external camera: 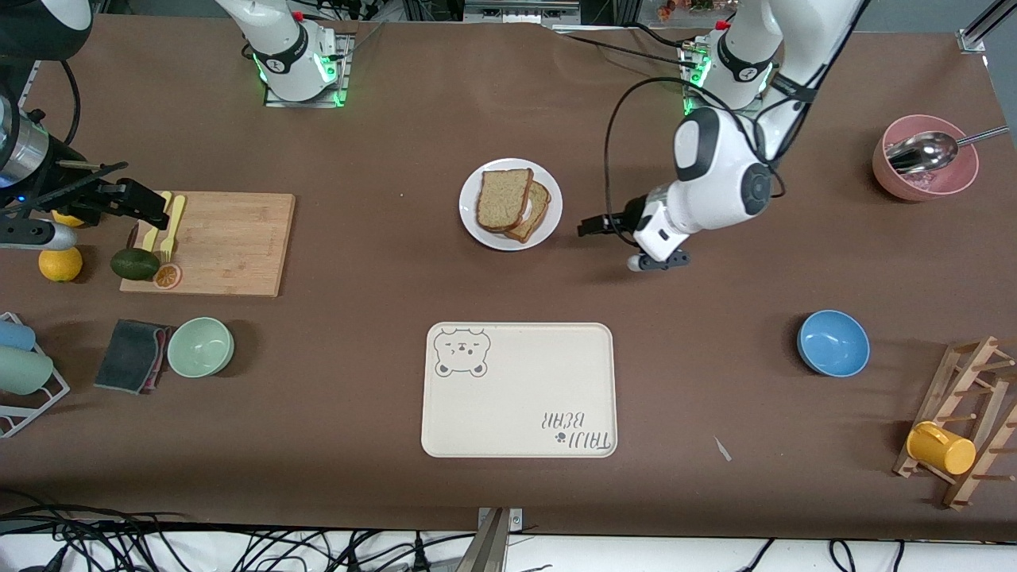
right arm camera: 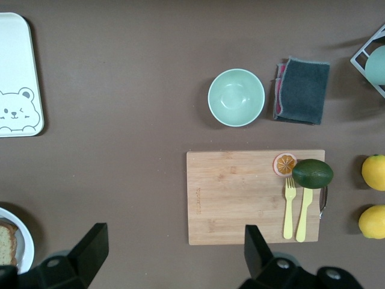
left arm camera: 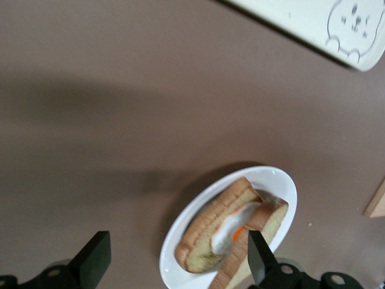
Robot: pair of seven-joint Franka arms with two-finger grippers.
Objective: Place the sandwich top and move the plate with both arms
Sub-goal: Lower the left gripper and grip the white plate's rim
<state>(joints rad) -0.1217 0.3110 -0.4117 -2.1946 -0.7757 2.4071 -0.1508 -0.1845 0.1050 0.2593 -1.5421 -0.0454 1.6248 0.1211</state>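
Note:
Next, my left gripper should grab the white plate by the rim (external camera: 559, 210) (left arm camera: 163, 264) beside the second bread slice, on the side facing that gripper.
The sandwich top (external camera: 503, 197) lies on a second bread slice (external camera: 536, 214) on the white plate (external camera: 548, 202) in the middle of the table. My left gripper (external camera: 593, 226) is open and empty, low beside the plate toward the left arm's end, apart from its rim. In the left wrist view the plate (left arm camera: 180, 241) and the stacked slices (left arm camera: 207, 232), with egg white between them, sit between the open fingers of the left gripper (left arm camera: 174, 265). My right gripper (external camera: 141, 205) is open and empty, over the cutting board's end; the right wrist view (right arm camera: 174, 253) shows the board beyond its fingers.
The bear-print tray (external camera: 519, 389) lies nearer the front camera than the plate. A cutting board (external camera: 230, 242) holds an avocado (external camera: 134, 264) and yellow cutlery. A green bowl (external camera: 200, 346), blue bowl (external camera: 833, 342), pink bowl (external camera: 924, 171) and mug rack (external camera: 965, 425) stand around.

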